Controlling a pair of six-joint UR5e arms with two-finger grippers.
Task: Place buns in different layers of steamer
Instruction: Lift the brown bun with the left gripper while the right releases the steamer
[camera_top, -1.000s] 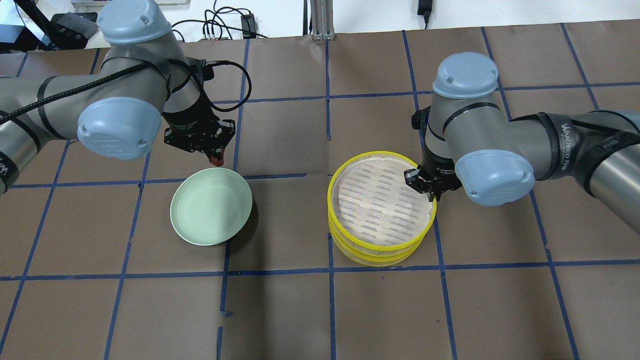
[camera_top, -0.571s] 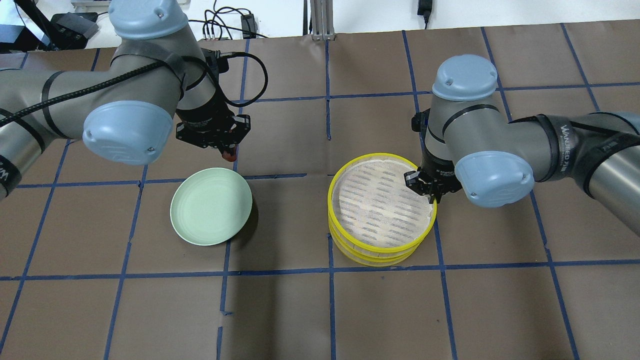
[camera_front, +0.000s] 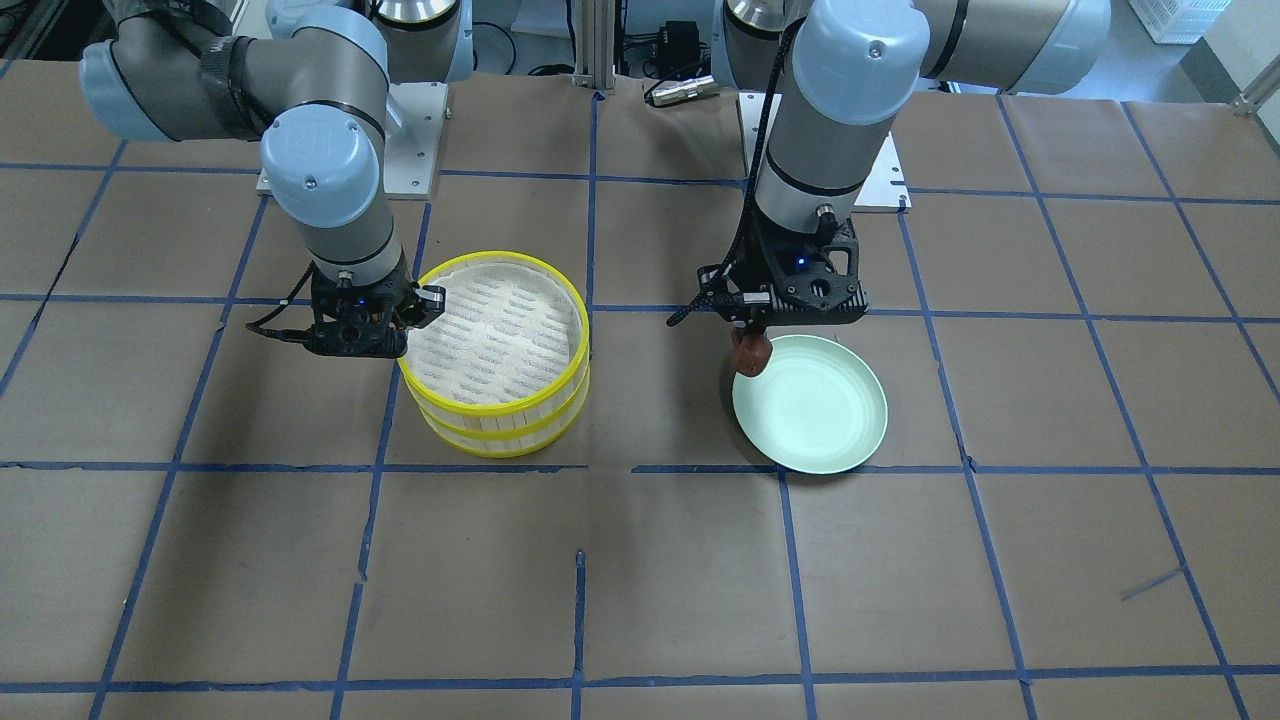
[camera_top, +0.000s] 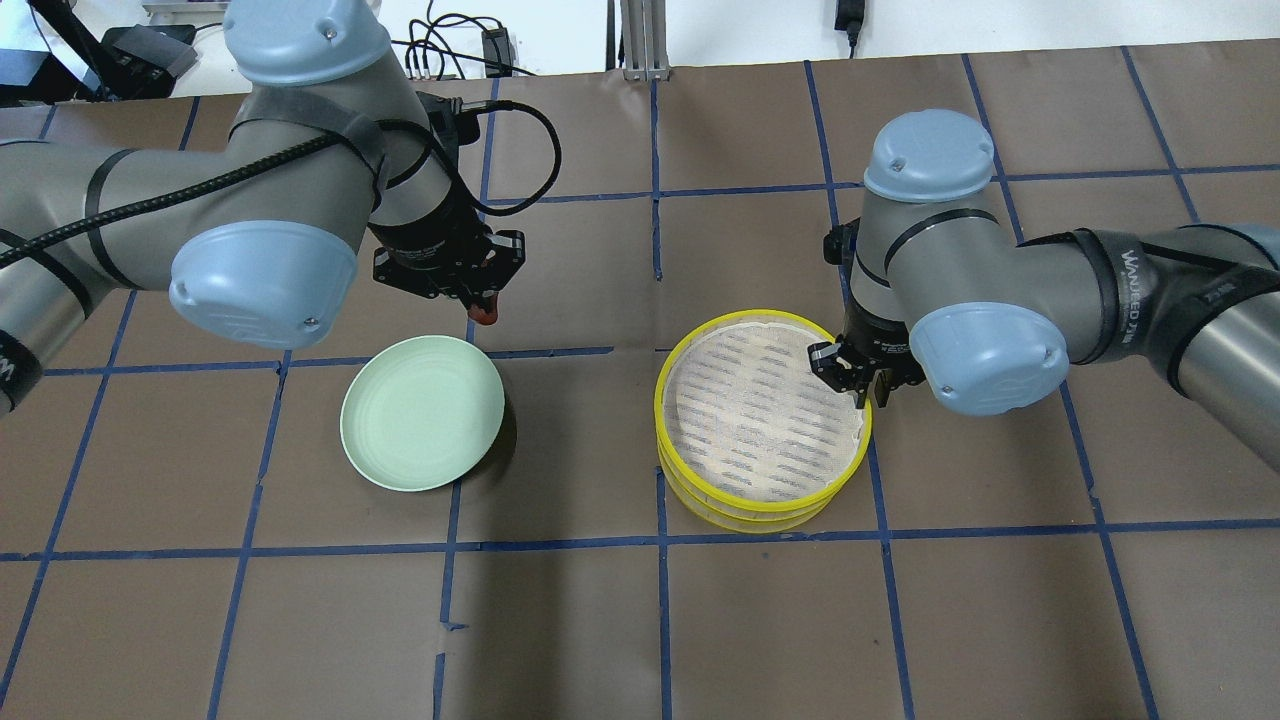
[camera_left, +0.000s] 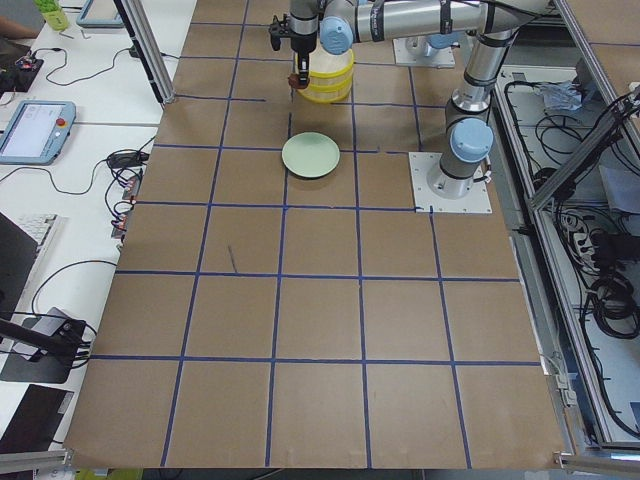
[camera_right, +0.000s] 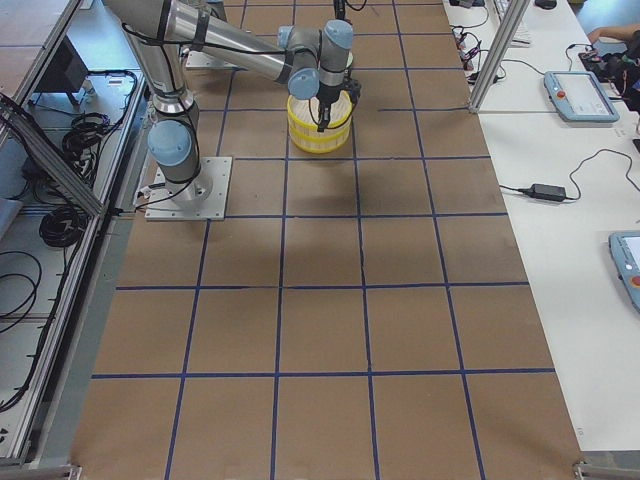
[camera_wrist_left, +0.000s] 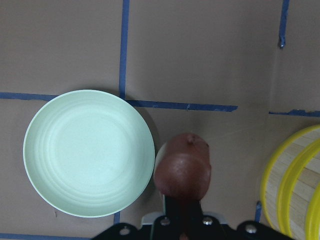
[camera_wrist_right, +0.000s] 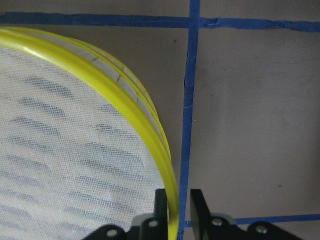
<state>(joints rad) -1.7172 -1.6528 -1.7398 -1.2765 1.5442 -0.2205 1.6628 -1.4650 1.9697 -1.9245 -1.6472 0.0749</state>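
Next, I let go of the dark reddish-brown bun with my left gripper near the middle of the steamer's bare white liner (camera_front: 481, 346).
My left gripper (camera_top: 481, 298) is shut on the dark reddish-brown bun (camera_top: 484, 315) and holds it in the air just past the far right edge of the green plate; the bun also shows in the front view (camera_front: 751, 353) and the left wrist view (camera_wrist_left: 183, 172). The steamer (camera_top: 762, 317) stands right of centre, two yellow-rimmed layers stacked, its white liner (camera_top: 750, 410) bare. My right gripper (camera_top: 862, 385) is open around the top layer's yellow rim (camera_wrist_right: 125, 107) at its right side, one finger (camera_wrist_right: 161, 205) inside and one outside. The white bun shows in no view.
A pale green round plate (camera_top: 420, 412) lies on the brown table left of centre, with nothing on it; it also shows in the left wrist view (camera_wrist_left: 89, 152). Blue tape lines grid the table. Cables and equipment lie beyond the far edge.
My left gripper has carried the reddish-brown bun to the right, toward the steamer. My right gripper has stayed on the steamer's rim; the top layer has shifted slightly.
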